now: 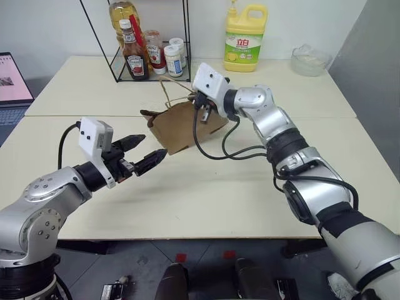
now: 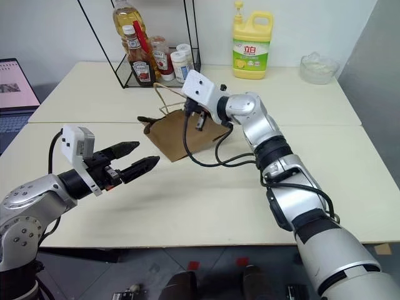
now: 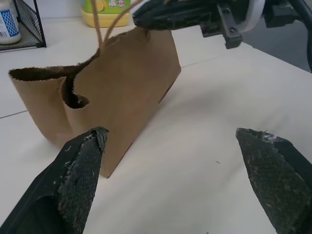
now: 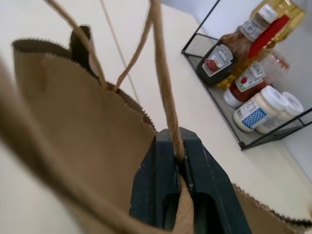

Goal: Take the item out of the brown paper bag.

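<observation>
I will release the brown paper bag from my right gripper on the table (image 1: 195, 151) beside my left gripper's fingers, before the seam.
The brown paper bag (image 1: 181, 128) stands upright mid-table, with its open mouth facing up and its cord handles (image 4: 161, 63) rising from the rim. My right gripper (image 1: 203, 103) is shut on the bag's upper edge, a handle cord running between its black fingers (image 4: 151, 180). My left gripper (image 1: 153, 147) hovers open just in front of the bag's mouth, apart from it, with nothing between its fingers (image 3: 80, 165). The item is hidden; the bag's mouth (image 3: 75, 97) shows only dark paper.
A black wire rack (image 1: 150, 65) holding ketchup bottles, an oil bottle and small jars stands behind the bag. A yellow detergent jug (image 1: 245, 39) and a clear bowl (image 1: 310, 60) sit at the back right. A laptop (image 1: 14, 84) is at the far left.
</observation>
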Controlling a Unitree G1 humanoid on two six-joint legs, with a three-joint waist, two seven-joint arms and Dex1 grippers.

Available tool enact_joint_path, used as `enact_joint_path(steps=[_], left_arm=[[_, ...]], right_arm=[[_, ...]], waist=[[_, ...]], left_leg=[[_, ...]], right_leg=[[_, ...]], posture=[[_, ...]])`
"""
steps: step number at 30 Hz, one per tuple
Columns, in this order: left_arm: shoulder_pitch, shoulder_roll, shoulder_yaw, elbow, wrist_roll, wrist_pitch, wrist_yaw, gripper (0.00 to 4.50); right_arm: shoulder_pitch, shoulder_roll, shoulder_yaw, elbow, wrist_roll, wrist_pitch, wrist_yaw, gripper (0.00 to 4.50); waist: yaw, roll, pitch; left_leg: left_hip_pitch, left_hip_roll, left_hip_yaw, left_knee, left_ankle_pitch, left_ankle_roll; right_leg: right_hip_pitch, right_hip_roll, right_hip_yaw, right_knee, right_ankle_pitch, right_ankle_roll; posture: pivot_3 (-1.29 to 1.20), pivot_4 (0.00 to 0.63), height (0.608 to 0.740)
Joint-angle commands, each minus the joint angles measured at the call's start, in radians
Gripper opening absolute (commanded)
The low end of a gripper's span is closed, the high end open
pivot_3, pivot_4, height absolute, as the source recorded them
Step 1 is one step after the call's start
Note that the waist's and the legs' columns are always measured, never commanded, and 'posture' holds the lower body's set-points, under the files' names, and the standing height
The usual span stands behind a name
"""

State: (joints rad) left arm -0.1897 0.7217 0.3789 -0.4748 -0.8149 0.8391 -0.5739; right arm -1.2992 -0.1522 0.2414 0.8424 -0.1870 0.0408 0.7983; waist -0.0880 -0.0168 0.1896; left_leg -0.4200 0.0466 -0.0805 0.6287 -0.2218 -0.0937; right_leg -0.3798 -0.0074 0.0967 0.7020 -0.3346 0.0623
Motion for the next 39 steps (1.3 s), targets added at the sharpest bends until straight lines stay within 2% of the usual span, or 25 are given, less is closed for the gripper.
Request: enact_joint_path(steps=[1,19,27,32,39], left_arm=[[0.005,0.01,0.019,-0.036,-0.001,-0.023,0.005,4.5],[-0.016,0.003,-0.011,-0.01,0.01,-0.044,0.004,4.5],[-0.022,0.002,-0.017,-0.006,0.01,-0.047,0.003,4.5],[-0.031,0.002,-0.027,0.0,0.012,-0.048,0.0,4.5],[-0.041,0.004,-0.039,0.012,0.018,-0.052,-0.006,4.5]], right_arm=[[0.021,-0.012,0.021,-0.132,0.001,0.067,0.043,0.05],[0.101,-0.035,0.039,-0.433,0.045,0.405,0.105,0.05],[0.148,-0.067,0.058,-0.314,0.011,0.274,0.053,0.05],[0.107,-0.075,0.054,-0.183,-0.015,0.15,-0.02,0.05],[0.097,-0.069,0.052,-0.129,-0.007,0.086,-0.021,0.05]], waist=[[-0.002,0.0,0.0],[0.0,0.0,0.0],[0.001,-0.001,0.0],[0.001,-0.001,0.0],[0.001,-0.001,0.0]], left_leg=[[0.0,0.0,0.0,0.0,0.0,0.0],[0.001,0.0,0.0,0.0,-0.001,0.002],[0.001,0.0,0.0,0.0,-0.001,0.003],[0.002,0.0,0.0,0.0,-0.001,0.002],[0.002,0.0,0.0,0.0,-0.001,0.002]], right_leg=[[0.0,0.0,0.0,0.0,0.0,0.0],[0.0,0.0,0.0,0.001,0.0,0.0],[0.0,0.0,0.0,0.001,0.0,0.0],[0.001,0.0,0.0,0.001,0.0,0.0],[0.001,0.0,0.0,0.001,0.0,0.0]], posture=[[0.0,0.15,0.74],[0.0,0.15,0.74],[0.0,0.15,0.74],[0.0,0.15,0.74],[0.0,0.15,0.74]])
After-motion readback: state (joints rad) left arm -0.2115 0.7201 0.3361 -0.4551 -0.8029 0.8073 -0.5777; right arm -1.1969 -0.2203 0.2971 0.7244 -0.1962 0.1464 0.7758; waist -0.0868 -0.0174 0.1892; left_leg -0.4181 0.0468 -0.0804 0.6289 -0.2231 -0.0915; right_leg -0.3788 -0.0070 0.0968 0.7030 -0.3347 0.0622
